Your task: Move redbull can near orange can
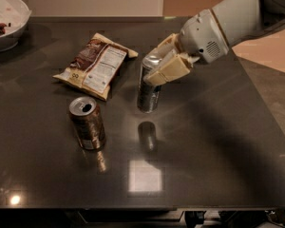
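Note:
My gripper will put the redbull can down on the dark table (119,141) and let go, close against the orange can's side facing my arm.
The redbull can (148,90) is a tall slim silver can, held upright just above the dark table in the middle of the camera view. My gripper (162,63) is shut on its upper part, with the arm reaching in from the upper right. The orange can (87,122) is a shorter coppery-brown can with a silver top, standing upright on the table to the left and a little nearer the front than the redbull can, about a can's width apart.
A chip bag (96,64) lies flat behind the orange can. A white bowl (7,20) with food sits at the far left corner. The dark table (213,141) ends at the right and front edges.

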`<state>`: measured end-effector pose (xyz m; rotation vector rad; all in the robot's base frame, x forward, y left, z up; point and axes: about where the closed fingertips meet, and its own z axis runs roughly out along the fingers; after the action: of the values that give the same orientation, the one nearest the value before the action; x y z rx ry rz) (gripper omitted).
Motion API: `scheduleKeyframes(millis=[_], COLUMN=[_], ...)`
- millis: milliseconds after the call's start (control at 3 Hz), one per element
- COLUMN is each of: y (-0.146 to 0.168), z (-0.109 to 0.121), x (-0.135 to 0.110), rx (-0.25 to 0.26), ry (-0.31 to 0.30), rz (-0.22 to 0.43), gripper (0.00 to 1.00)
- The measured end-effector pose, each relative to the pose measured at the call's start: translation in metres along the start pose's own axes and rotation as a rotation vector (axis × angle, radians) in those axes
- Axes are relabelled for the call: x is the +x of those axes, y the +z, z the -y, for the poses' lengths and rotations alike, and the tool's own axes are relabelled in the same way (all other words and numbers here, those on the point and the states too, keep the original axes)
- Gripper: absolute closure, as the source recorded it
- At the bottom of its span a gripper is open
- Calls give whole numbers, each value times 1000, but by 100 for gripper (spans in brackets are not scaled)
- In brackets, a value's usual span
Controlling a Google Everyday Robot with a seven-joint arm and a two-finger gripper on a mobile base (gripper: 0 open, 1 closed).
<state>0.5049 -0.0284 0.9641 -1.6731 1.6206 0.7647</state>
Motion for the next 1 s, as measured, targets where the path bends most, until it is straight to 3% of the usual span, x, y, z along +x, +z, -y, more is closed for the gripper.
scheduleKeyframes(millis=[333, 1000], y=[14, 40], z=[-21, -53], x=[-11, -28], rx=[-61, -130], ry=[-41, -127], rz=[10, -10], gripper=[100, 100])
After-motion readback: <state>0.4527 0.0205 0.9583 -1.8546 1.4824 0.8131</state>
